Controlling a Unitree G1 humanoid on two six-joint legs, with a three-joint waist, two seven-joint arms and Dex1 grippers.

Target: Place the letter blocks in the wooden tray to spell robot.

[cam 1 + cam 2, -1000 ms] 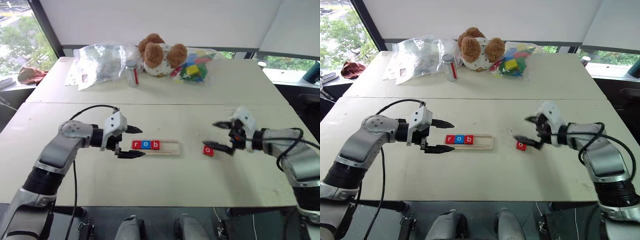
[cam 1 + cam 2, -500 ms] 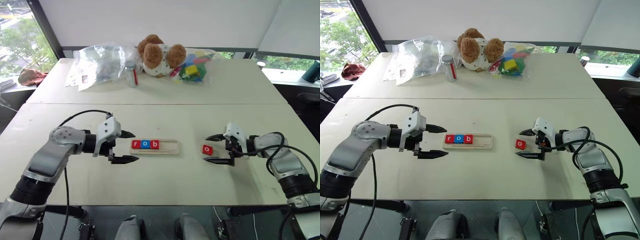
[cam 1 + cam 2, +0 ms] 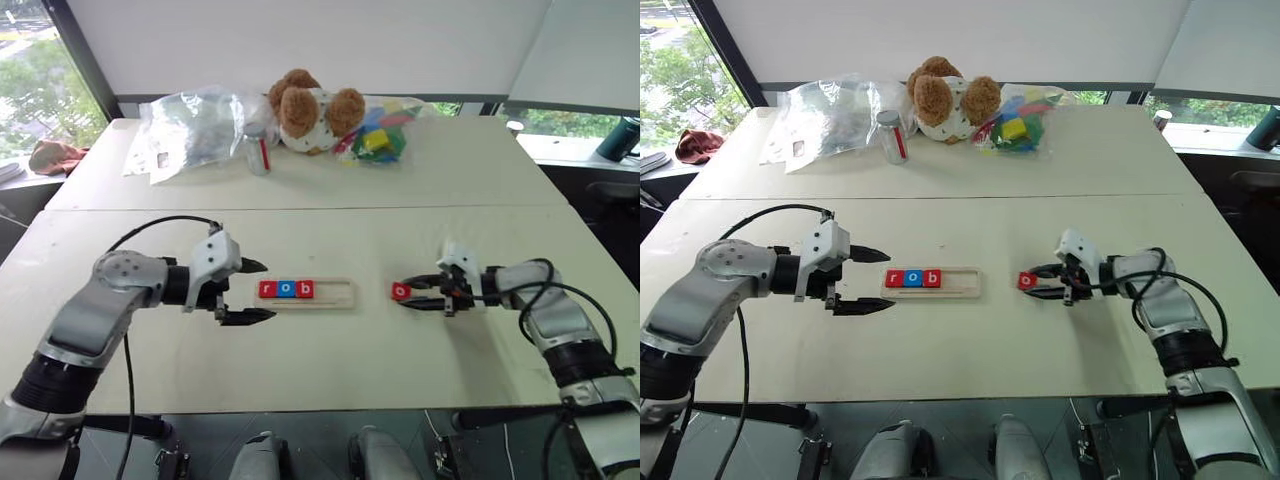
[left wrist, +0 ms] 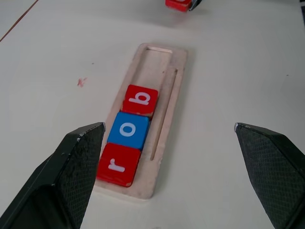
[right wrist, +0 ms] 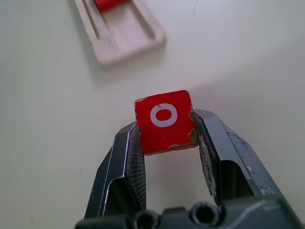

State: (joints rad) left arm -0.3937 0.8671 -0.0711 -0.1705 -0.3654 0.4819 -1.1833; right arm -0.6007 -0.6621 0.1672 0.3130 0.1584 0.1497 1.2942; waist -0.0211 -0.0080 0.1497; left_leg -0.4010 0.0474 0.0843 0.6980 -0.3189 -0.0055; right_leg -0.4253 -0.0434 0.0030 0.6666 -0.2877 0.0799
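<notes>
Next, my right gripper puts the red o block down in the wooden tray (image 3: 321, 292) (image 5: 120, 20), against the red b block.
The wooden tray (image 3: 336, 294) lies mid-table and holds three letter blocks at its left end: red r (image 3: 267, 289), blue o (image 3: 285, 289), red b (image 3: 304, 289). The tray's right half is bare. My left gripper (image 3: 268, 291) hovers open at the tray's left end, its fingers (image 4: 78, 157) spread wide to either side of the r block without touching it. To the right of the tray, my right gripper (image 3: 408, 293) is shut on a red o block (image 5: 164, 117), pinching its two sides low over the table.
At the table's far side sit a brown teddy bear (image 3: 305, 108), crumpled clear plastic bags (image 3: 195, 125), a small jar (image 3: 258, 150) and a clear bag of coloured toys (image 3: 375, 140). A seam (image 3: 400, 208) crosses the table behind the tray.
My right gripper slid left to the red o block and closed on it. The left gripper stayed open and almost still by the tray's left end.
</notes>
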